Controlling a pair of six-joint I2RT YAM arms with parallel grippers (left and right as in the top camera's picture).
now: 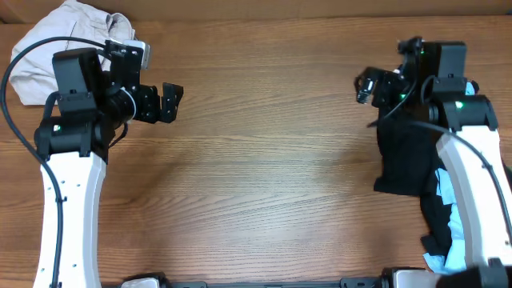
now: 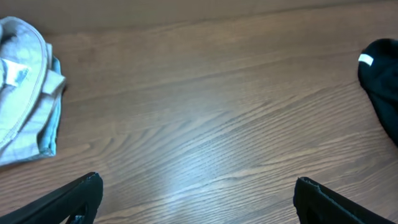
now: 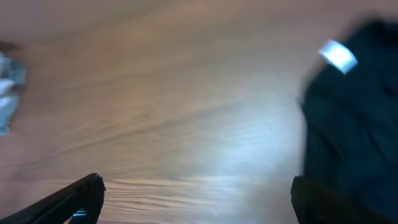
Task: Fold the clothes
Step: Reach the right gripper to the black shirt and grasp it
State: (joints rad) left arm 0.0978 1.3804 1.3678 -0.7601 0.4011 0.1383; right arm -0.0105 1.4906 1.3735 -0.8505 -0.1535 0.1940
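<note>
The black garment's edge [image 1: 385, 124] [image 3: 309, 134] faces the middle of the table. My right gripper will close on it next, near the end with the white label.
Pale garments lie folded in a stack at the table's far left corner, and they also show in the left wrist view [image 2: 25, 93]. A black garment [image 1: 404, 156] lies at the right under my right arm, with light blue cloth [image 1: 456, 232] beside it. The black garment shows in the right wrist view [image 3: 354, 106] with a white label [image 3: 339, 56]. My left gripper [image 1: 172, 102] is open and empty above bare wood, right of the pale garments. My right gripper [image 1: 366, 86] is open and empty, just left of the black garment's top edge.
The wooden table [image 1: 264, 160] spreads between the two arms. The black garment's edge also shows at the right of the left wrist view [image 2: 380, 74]. The arm bases stand at the front edge.
</note>
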